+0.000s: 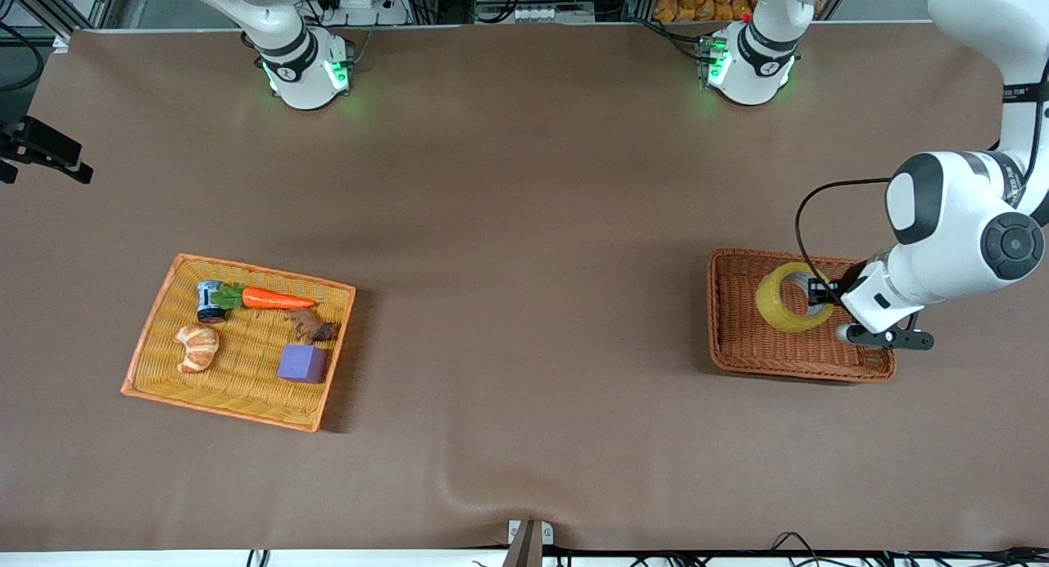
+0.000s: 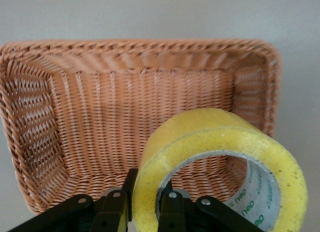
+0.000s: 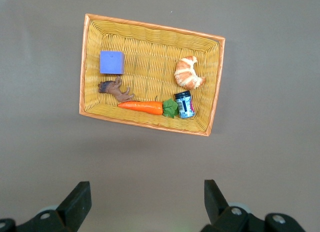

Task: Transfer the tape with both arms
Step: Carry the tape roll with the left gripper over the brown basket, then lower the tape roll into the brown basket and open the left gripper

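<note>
My left gripper has the tape. It will release the tape on the middle of the brown wicker basket's bottom [image 1: 792, 315] [image 2: 141, 136].
The tape [image 1: 788, 297] is a yellowish roll with a grey-white core, held on edge over the brown wicker basket [image 1: 737, 337] at the left arm's end of the table. My left gripper [image 1: 819, 292] is shut on the roll's wall, one finger inside the core and one outside. In the left wrist view the tape [image 2: 220, 167] fills the foreground between the fingers [image 2: 120, 207], with the basket [image 2: 90, 122] under it. My right gripper [image 3: 145, 202] is open and empty, high over bare table near the yellow tray [image 3: 150, 72]; it shows at the left edge of the front view.
A yellow wicker tray [image 1: 164, 337] lies toward the right arm's end, holding a carrot [image 1: 274, 298], a croissant [image 1: 197, 347], a purple cube [image 1: 302, 363], a small can [image 1: 211, 301] and a brown toy [image 1: 313, 325]. A camera mount [image 1: 529, 542] stands at the table's near edge.
</note>
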